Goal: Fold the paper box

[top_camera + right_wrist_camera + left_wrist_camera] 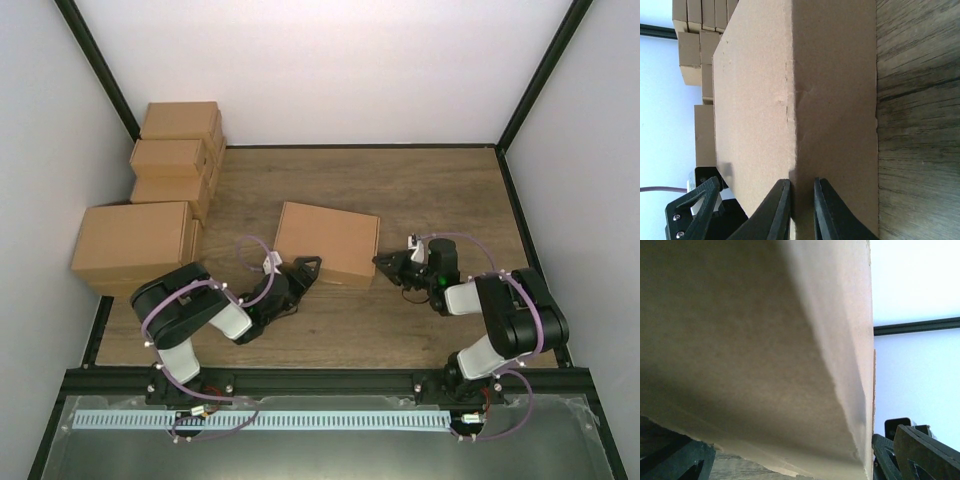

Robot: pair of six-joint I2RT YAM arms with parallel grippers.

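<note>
The robot's left gripper will close on the near side of the paper box (342, 274), near the corner where the right gripper is.
The paper box (328, 243) is plain brown cardboard, folded into a flat closed shape, lying mid-table. My left gripper (305, 268) is at its near-left corner with its jaws wide open. In the left wrist view the box (755, 350) fills the left two-thirds, with white wall at the right and a finger (675, 460) low at each side. My right gripper (385, 265) is at the near-right corner. In the right wrist view its fingers (780, 210) stand close together on the box (790, 100), one either side of the folded edge. The left gripper's finger shows there at the lower left (692, 210).
Several closed brown cartons (180, 160) are stacked at the back left against the wall, with a bigger one (135, 245) in front; they also show in the right wrist view (695, 50). White walls bound the wooden table (400, 190) on three sides.
</note>
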